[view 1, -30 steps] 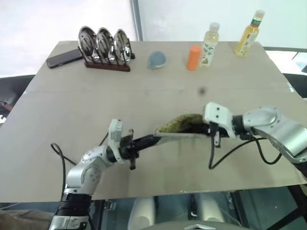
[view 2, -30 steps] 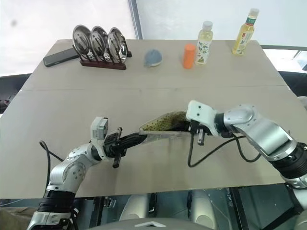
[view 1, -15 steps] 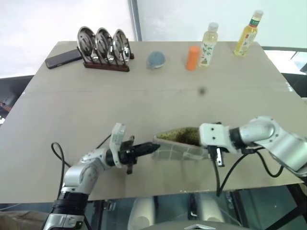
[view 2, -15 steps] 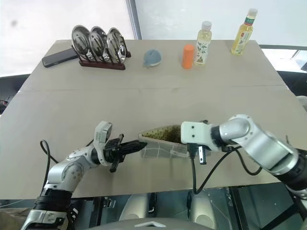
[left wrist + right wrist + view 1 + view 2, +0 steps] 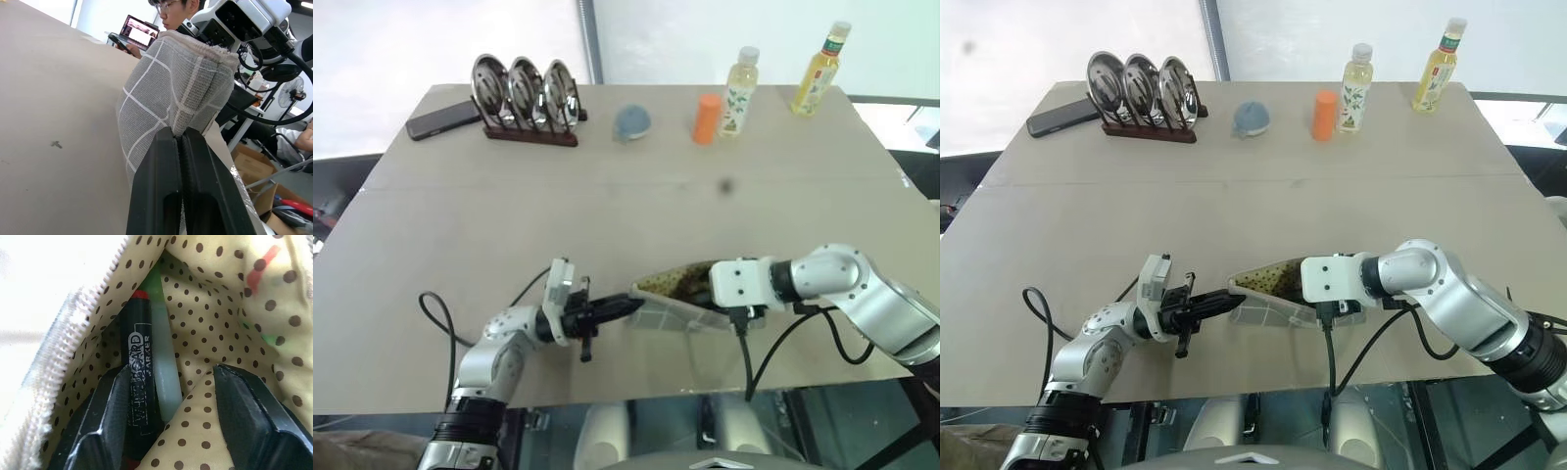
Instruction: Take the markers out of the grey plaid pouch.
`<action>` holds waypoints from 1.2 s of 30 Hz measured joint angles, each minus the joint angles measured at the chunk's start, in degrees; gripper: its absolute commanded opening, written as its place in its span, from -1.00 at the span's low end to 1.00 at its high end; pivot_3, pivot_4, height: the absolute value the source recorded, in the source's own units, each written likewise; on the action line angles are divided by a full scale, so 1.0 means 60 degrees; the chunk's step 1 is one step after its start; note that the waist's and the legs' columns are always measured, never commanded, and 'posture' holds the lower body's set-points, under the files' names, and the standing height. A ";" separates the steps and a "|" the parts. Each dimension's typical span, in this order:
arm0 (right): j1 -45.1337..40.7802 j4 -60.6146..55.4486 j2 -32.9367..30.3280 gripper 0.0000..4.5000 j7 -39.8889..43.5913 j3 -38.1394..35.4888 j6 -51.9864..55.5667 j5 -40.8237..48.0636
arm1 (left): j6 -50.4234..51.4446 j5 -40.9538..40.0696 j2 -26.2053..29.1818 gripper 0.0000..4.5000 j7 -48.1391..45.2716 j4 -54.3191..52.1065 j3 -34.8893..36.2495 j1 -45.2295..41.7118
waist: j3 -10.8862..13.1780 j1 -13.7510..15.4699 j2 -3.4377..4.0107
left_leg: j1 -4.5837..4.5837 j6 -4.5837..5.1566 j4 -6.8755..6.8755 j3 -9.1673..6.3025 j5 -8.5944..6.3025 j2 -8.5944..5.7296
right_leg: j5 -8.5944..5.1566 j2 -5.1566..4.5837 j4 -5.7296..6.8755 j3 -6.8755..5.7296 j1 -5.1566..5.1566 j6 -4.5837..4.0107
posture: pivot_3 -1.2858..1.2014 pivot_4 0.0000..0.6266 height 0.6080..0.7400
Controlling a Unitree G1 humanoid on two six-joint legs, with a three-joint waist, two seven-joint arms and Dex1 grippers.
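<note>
My right gripper has the pale marker crowded inside it by the dark marker and a fold of lining, so next I take out the pale marker alone (image 5: 166, 364) first.
The grey plaid pouch (image 5: 668, 302) is held well above the table's front part, stretched between both hands. My left gripper (image 5: 625, 306) is shut on one end of it, its fingers (image 5: 161, 186) pinching the checked fabric (image 5: 161, 83). My right gripper (image 5: 171, 374) is open inside the pouch's mouth, against the dotted lining. Two markers lie side by side between its fingers (image 5: 100, 431): a dark one (image 5: 137, 347) with a red tip, and a pale one (image 5: 164, 357) with a green cap deeper in. Neither marker is gripped.
At the table's far side stand a rack of three metal lids (image 5: 524, 98), a phone (image 5: 443, 119), a blue-grey lump (image 5: 632, 121), an orange cylinder (image 5: 708, 118) and two bottles (image 5: 740, 78) (image 5: 821, 69). The table's front edge is close in front of the pouch. A person (image 5: 176, 10) sits beyond the table.
Both hands have moved toward the front with the pouch, which is still held up well above the table. The right wrist has rolled and shifted a little left.
</note>
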 measured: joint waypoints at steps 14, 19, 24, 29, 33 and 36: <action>-0.0260 0.0990 0.0858 0.23 0.0739 0.0453 -0.1537 -0.1535 | -0.0870 0.0548 -0.0256 -1.00 0.0529 -0.0816 -0.0065 0.0316 | -0.0002 0.0013 -0.0003 | 0.0002 0.0000 0.0003 -0.0003 0.0000 -0.0001 | 0.0001 -0.0001 0.0003 -0.0003 0.0010 -0.0001 | 0.03 -0.52 1.00; -0.0222 0.1466 0.1361 -0.30 0.0756 0.0443 -0.1658 -0.1843 | -0.0646 0.0559 -0.0320 -1.00 0.1015 -0.1428 -0.0305 0.0269 | -0.0010 0.0003 -0.0006 | 0.0034 0.0000 0.0003 -0.0003 0.0000 0.0000 | -0.0014 0.0000 0.0007 -0.0003 0.0028 0.0024 | 0.03 -0.52 1.00; 0.0449 0.1079 0.1139 -0.98 0.0769 -0.0138 -0.1395 -0.1693 | -0.0646 0.0610 -0.0317 -1.00 0.1245 -0.1432 -0.0333 0.0251 | -0.0010 0.0045 -0.0006 | 0.0023 0.0000 0.0009 -0.0004 0.0000 -0.0005 | -0.0018 -0.0009 0.0010 -0.0005 0.0027 0.0030 | 0.03 -0.52 1.00; 0.0888 0.0079 0.0636 -0.98 0.0847 -0.1711 -0.0136 -0.0765 | -0.1098 0.0923 -0.0459 -1.00 0.1508 -0.1368 -0.0331 0.0200 | -0.0003 0.0019 -0.0001 | 0.0005 0.0000 0.0009 -0.0004 0.0000 -0.0009 | 0.0001 -0.0011 0.0007 -0.0005 0.0021 -0.0002 | 0.03 -0.52 1.00; 0.0871 -0.1041 0.0091 -0.98 0.0791 -0.3269 0.1129 0.0050 | -0.2045 0.1456 -0.0781 -1.00 0.1882 -0.0859 -0.0322 -0.0237 | -0.0002 0.0033 0.0000 | 0.0005 0.0000 0.0002 -0.0017 0.0000 -0.0006 | 0.0000 -0.0003 0.0006 -0.0016 0.0021 -0.0003 | 0.03 -0.52 1.00; 0.0922 -0.1373 -0.0066 -0.98 0.0772 -0.3741 0.1617 0.0410 | -0.2593 0.1797 -0.0856 -1.00 0.1993 -0.0460 -0.0301 -0.0456 | -0.0001 0.0017 0.0000 | 0.0003 0.0000 0.0002 -0.0012 0.0000 -0.0008 | 0.0000 -0.0009 0.0002 -0.0015 0.0021 -0.0002 | 0.03 -0.52 1.00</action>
